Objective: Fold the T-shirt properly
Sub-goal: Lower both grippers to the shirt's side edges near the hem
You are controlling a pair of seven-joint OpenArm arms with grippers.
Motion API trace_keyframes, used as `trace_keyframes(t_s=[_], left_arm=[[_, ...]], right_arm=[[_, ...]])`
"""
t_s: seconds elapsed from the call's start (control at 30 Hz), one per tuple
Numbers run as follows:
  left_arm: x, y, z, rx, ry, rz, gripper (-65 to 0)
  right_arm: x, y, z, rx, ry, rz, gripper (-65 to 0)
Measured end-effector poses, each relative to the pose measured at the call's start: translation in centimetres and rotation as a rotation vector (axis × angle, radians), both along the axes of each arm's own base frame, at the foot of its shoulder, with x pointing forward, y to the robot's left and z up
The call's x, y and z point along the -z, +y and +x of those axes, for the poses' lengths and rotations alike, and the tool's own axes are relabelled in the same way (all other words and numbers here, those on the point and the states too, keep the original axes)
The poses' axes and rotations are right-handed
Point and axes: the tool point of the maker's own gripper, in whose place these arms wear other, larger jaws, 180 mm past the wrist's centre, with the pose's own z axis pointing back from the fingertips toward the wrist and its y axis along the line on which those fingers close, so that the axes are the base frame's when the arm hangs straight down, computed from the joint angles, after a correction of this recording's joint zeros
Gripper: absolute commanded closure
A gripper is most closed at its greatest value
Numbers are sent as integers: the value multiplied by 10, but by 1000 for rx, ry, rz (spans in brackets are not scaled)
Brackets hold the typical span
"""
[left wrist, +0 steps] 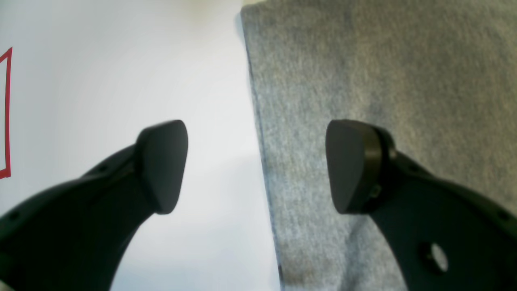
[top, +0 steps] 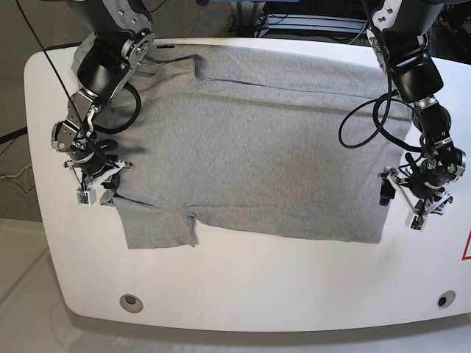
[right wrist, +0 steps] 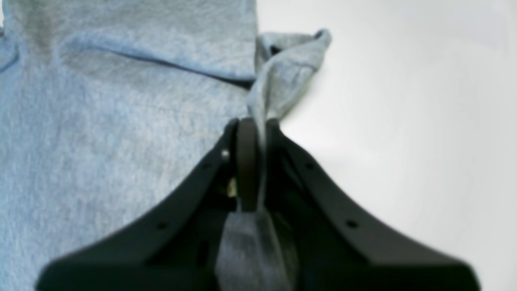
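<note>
I should close my left gripper on the T-shirt's hem (top: 370, 213) (left wrist: 312, 114), a little inward from the T-shirt's edge and near its corner by the table's front edge.
The heather-grey T-shirt (top: 257, 147) lies spread flat on the white table (top: 257, 287), plain side up, with a sleeve at the lower left of the base view. My right gripper (right wrist: 258, 123) is shut on a bunched fold of the T-shirt (right wrist: 101, 121) at its side edge; this is the gripper (top: 109, 179) on the left in the base view. My left gripper (left wrist: 256, 165) stands open astride the opposite edge, one finger over bare table and the other over the T-shirt (left wrist: 383, 60). In the base view the left gripper (top: 397, 193) is at the right.
A red outline mark (left wrist: 7, 113) is on the table left of the left gripper, and also shows at the right edge in the base view (top: 466, 248). Black cables (top: 360, 121) loop off both arms over the cloth. Two round holes (top: 131, 300) sit near the table's front edge.
</note>
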Motion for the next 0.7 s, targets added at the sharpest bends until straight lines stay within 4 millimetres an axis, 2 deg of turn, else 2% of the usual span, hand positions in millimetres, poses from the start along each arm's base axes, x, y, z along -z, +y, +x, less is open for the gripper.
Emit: trace_keyframes(t_s=[0.37, 0.53, 0.7], left_arm=[[0, 0, 0, 1, -4, -1, -509], [-6, -5, 7, 13, -63, -29, -509], [10, -7, 8, -7, -62, -102, -509]], right_arm=[[1, 0, -1, -15, 5, -8, -13], [1, 0, -1, -15, 6, -8, -13], [1, 0, -1, -15, 5, -8, -13]])
